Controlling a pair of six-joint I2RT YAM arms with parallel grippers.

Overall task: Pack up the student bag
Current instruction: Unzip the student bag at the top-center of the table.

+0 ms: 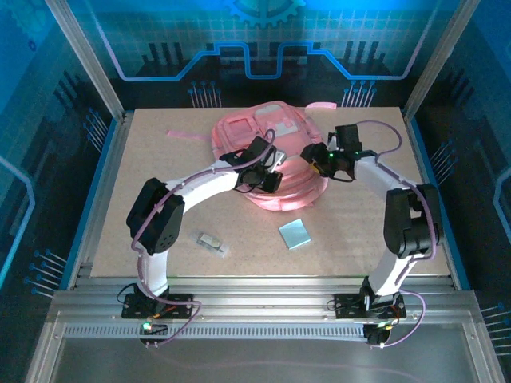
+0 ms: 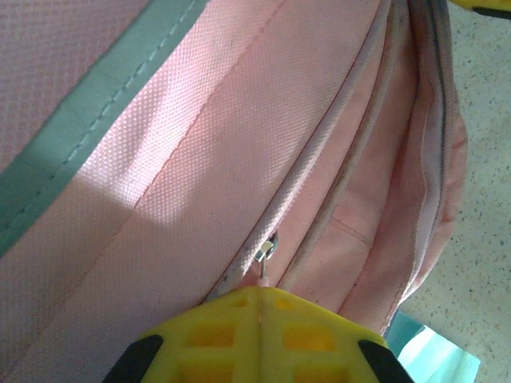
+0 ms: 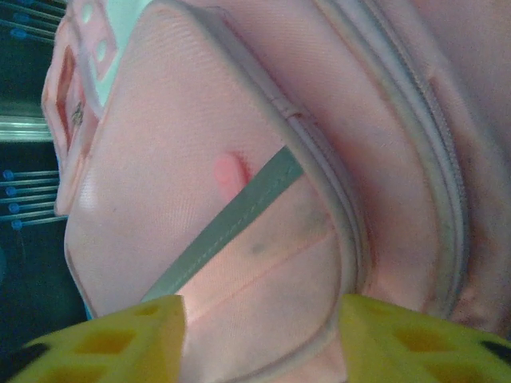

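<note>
I need to first use my right gripper to hold the front pocket's edge (image 3: 329, 209) and steady the bag, since my left gripper is on the zip pull and the bag's other side is loose.
The student bag (image 1: 267, 132), a large pink backpack, lies at the back middle of the table. My left gripper (image 1: 268, 172) is over its near side. In the left wrist view its yellow fingers (image 2: 259, 294) are shut on the thin pull of a zip slider (image 2: 267, 249) on the bag's side seam. My right gripper (image 1: 323, 159) is at the bag's right edge. In the right wrist view its fingers (image 3: 263, 323) stand apart, and the rounded corner of a front pocket (image 3: 263, 271) with a grey-green stripe lies between them.
A light blue flat square (image 1: 295, 234) lies on the table in front of the bag and also appears in the left wrist view (image 2: 435, 355). A small clear and grey item (image 1: 211, 241) lies near the left arm. A thin pink strap (image 1: 185, 134) trails to the left of the bag.
</note>
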